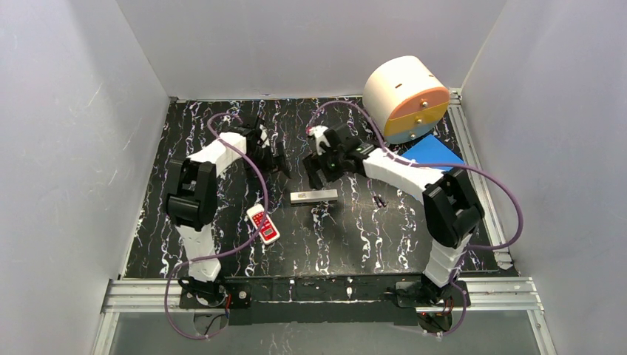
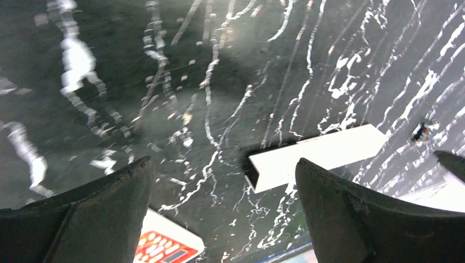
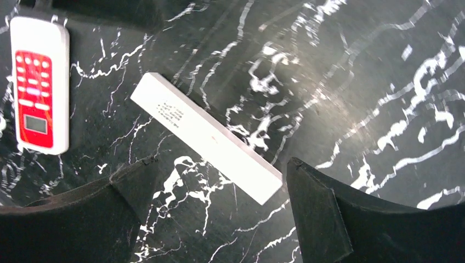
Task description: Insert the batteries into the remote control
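I need to next move my left gripper to the shorter white remote and close it across its red button side (image 1: pixel 262 223) (image 2: pixel 156 245), to hold the remote by both sides.
A long slim white bar lies flat at the middle of the black marbled table; both wrist views show it. A small dark battery (image 1: pixel 380 200) lies to its right, and the left wrist view shows a tiny dark battery (image 2: pixel 424 131) with an orange spot. My left gripper (image 1: pixel 279 161) (image 2: pixel 224 163) hangs open above the table just behind the bar's left end. Above and behind the bar, my right gripper (image 1: pixel 316 171) (image 3: pixel 220 163) is also open, holding nothing.
A shorter white remote with a red button face (image 1: pixel 262 224) (image 3: pixel 39 85) lies left of the bar, near the left arm. A cream drum with an orange and blue face (image 1: pixel 405 100) and a flat blue sheet (image 1: pixel 432 154) are at the back right. Grey walls enclose the table.
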Action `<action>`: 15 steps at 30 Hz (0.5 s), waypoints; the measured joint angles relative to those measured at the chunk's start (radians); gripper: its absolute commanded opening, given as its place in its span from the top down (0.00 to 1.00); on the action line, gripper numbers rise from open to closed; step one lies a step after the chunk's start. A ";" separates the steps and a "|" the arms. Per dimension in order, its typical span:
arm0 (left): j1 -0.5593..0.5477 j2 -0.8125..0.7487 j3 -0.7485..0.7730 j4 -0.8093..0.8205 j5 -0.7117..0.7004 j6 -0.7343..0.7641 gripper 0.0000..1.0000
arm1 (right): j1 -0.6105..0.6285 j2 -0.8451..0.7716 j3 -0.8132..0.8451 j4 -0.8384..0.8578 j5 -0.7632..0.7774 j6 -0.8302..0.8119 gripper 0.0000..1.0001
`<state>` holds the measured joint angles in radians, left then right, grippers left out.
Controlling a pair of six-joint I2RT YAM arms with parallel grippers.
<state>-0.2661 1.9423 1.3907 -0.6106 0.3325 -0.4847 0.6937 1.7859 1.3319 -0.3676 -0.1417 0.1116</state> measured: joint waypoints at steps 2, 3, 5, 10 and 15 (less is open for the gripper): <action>0.005 -0.034 -0.003 -0.028 -0.063 -0.002 0.01 | 0.043 0.027 0.032 -0.016 0.017 -0.061 0.08; 0.006 -0.056 -0.008 -0.037 -0.095 -0.003 0.01 | 0.063 0.047 0.053 -0.025 0.031 -0.092 0.08; 0.010 -0.127 -0.034 -0.059 -0.196 -0.006 0.01 | 0.098 0.092 0.087 -0.038 0.050 -0.136 0.09; 0.039 -0.288 -0.109 -0.100 -0.405 -0.010 0.01 | 0.125 0.188 0.136 -0.081 0.065 -0.212 0.10; 0.098 -0.341 -0.207 -0.121 -0.488 -0.032 0.01 | 0.132 0.241 0.157 -0.114 0.092 -0.264 0.14</action>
<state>-0.1680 1.6016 1.1839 -0.7319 -0.1551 -0.5171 0.8257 2.0274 1.4891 -0.4816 -0.0502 -0.1528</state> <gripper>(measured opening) 0.983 0.890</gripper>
